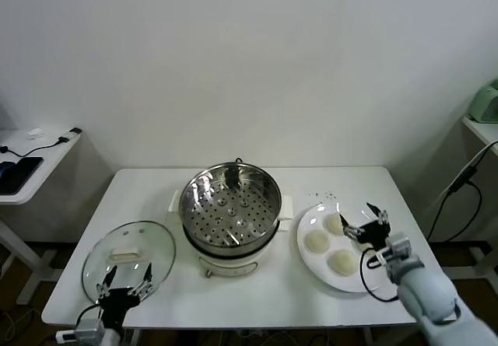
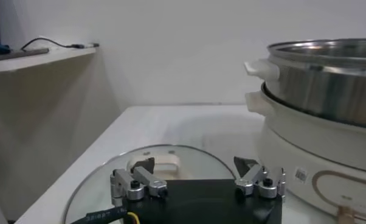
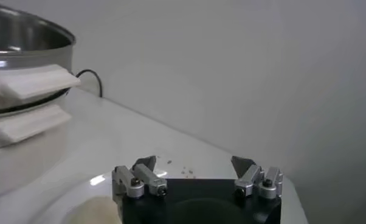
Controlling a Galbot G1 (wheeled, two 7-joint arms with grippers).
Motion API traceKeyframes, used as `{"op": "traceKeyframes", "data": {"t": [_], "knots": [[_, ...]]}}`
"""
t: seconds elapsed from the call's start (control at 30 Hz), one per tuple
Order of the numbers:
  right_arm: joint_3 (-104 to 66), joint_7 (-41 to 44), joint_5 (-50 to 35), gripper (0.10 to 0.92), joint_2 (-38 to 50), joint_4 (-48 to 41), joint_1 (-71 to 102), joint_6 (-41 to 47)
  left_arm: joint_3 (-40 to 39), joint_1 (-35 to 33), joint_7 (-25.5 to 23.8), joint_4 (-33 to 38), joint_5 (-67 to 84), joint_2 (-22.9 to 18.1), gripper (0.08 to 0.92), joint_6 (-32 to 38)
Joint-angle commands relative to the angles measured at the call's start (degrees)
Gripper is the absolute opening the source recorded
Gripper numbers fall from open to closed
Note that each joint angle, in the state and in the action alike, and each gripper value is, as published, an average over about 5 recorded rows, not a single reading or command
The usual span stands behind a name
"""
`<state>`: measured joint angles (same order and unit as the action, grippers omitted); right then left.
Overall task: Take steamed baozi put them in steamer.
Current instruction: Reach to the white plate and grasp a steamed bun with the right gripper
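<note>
The sides of the far baozi (image 1: 334,223) (image 3: 93,212), the one on the white plate nearest the dark crumbs, will be gripped next by my right gripper.
The steamer (image 1: 231,210), a shiny steel pot with a perforated tray, stands mid-table with no bun in it. Four cream-white baozi (image 1: 317,241) lie on a white plate (image 1: 320,210) to its right. My right gripper (image 1: 356,213) is open and empty, low over the plate's right side next to the far baozi (image 1: 334,223). In the right wrist view the gripper (image 3: 194,161) is open, with one baozi (image 3: 92,210) and the steamer's handle (image 3: 31,82) in sight. My left gripper (image 1: 129,270) is open and empty over the glass lid (image 1: 128,253). It also shows in the left wrist view (image 2: 195,164).
The glass lid (image 2: 110,176) lies flat at the table's front left, beside the steamer (image 2: 329,79). Dark crumbs (image 1: 327,197) dot the table behind the plate. A side table (image 1: 31,155) with a phone and a cable stands at the left. A shelf with a green object (image 1: 486,101) stands at the right.
</note>
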<state>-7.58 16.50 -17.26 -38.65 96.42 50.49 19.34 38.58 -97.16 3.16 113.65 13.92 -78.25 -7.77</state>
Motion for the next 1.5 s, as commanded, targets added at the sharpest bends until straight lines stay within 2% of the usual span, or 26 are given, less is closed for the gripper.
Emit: {"op": "traceKeyframes", "data": {"t": [0.03,0.3,0.43,0.53,0.97,1.5], "knots": [[30.56,26.84,1.37,0.823,14.09,-14.08,-35.58,-4.46,-0.08,0.30,-0.54,-0.19,0.25,0.22,0.823,-0.30],[75.55,47.55,1.91,0.823,7.07,-29.47,-74.35,-17.11,-0.12,-0.55,-0.71,-0.11,-0.28,-0.41,0.823,0.00],[92.51,51.55,0.00,0.823,1.27,-33.06,-86.54,-19.18,-0.07,-0.69,-0.72,-0.51,-0.48,-0.49,0.823,0.32],[98.15,51.50,-1.24,0.823,-2.79,-34.11,-89.04,-18.14,0.06,-0.52,-0.75,-0.84,-0.50,-0.51,0.823,0.45],[93.61,44.74,-2.13,0.823,-13.45,-42.90,-75.33,-11.76,0.81,0.68,-0.95,-2.29,-0.26,-0.38,0.823,0.57],[83.07,40.17,-0.24,0.823,-17.19,-47.54,-64.41,-7.25,1.20,0.65,-1.02,-2.86,-0.37,-0.01,0.823,0.77]]}}
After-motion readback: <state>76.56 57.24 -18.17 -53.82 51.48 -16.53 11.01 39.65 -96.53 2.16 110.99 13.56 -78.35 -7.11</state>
